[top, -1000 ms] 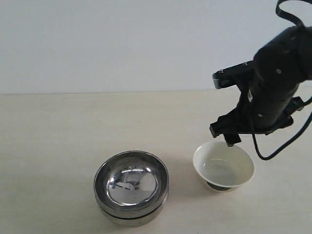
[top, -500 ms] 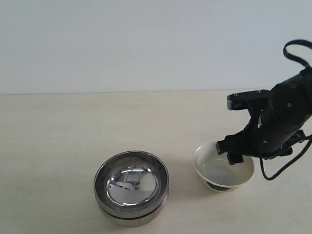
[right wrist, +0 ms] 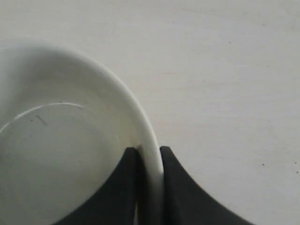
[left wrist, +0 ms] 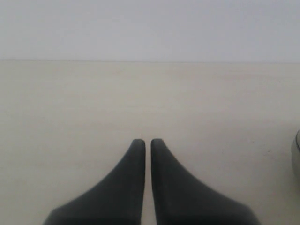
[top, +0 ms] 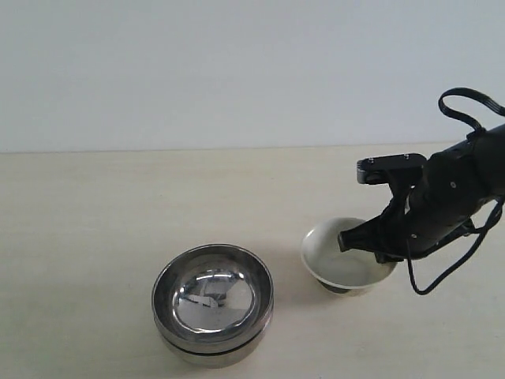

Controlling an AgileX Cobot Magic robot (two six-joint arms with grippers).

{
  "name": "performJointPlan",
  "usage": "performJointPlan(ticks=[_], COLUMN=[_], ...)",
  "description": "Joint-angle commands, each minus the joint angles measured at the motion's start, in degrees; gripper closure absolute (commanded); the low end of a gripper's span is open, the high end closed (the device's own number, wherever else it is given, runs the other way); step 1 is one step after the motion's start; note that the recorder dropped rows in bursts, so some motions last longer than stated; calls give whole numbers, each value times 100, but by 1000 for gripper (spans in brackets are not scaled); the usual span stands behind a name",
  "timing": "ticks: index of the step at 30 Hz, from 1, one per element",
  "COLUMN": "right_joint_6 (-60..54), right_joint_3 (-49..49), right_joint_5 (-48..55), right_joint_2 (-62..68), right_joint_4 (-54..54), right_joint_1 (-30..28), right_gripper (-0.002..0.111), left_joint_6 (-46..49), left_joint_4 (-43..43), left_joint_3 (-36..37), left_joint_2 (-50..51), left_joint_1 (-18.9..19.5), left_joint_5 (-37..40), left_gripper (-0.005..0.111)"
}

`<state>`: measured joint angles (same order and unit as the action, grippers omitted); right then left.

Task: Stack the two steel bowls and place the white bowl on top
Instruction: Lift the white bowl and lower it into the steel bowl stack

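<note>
Next, I let go of the white bowl with my right gripper inside the upper of the nested steel bowls [top: 222, 290].
The two steel bowls [top: 212, 304] sit nested, one inside the other, at the front middle of the table. To their right is the white bowl [top: 338, 257], tipped slightly on its dark foot. My right gripper [top: 379, 251] is shut on the white bowl's right rim; in the right wrist view the rim of the white bowl [right wrist: 70, 140] is pinched in my right gripper [right wrist: 149, 151], one finger inside and one outside. My left gripper [left wrist: 144, 142] is shut on nothing above bare table. It does not show in the exterior view.
The pale wooden table [top: 118, 205] runs back to a plain white wall. A steel bowl's edge [left wrist: 296, 154] shows at the border of the left wrist view. A black cable [top: 465, 106] loops above the right arm.
The right arm came down to the white bowl and its jaws shut on the rim. The bowl shifted a little to the left and tilted. The steel bowls stayed put.
</note>
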<state>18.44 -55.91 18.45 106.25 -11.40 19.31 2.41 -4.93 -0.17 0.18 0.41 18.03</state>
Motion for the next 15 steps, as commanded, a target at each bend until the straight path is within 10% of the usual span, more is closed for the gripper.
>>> performJointPlan(ticks=[1,15], right_joint_6=[-97,-3776], right_joint_3=[32,32], right_joint_5=[112,407], right_joint_2=[-260,-1643], right_joint_4=[-89,4122], right_joint_1=[-46,96], right_gripper=[108,108], left_joint_6=[-27,-27], left_joint_4=[0,0], left_joint_3=[17,17], left_joint_2=[-18,-18], left_joint_1=[-29,-29], left_joint_5=[-42,-42], left_gripper=[103,103])
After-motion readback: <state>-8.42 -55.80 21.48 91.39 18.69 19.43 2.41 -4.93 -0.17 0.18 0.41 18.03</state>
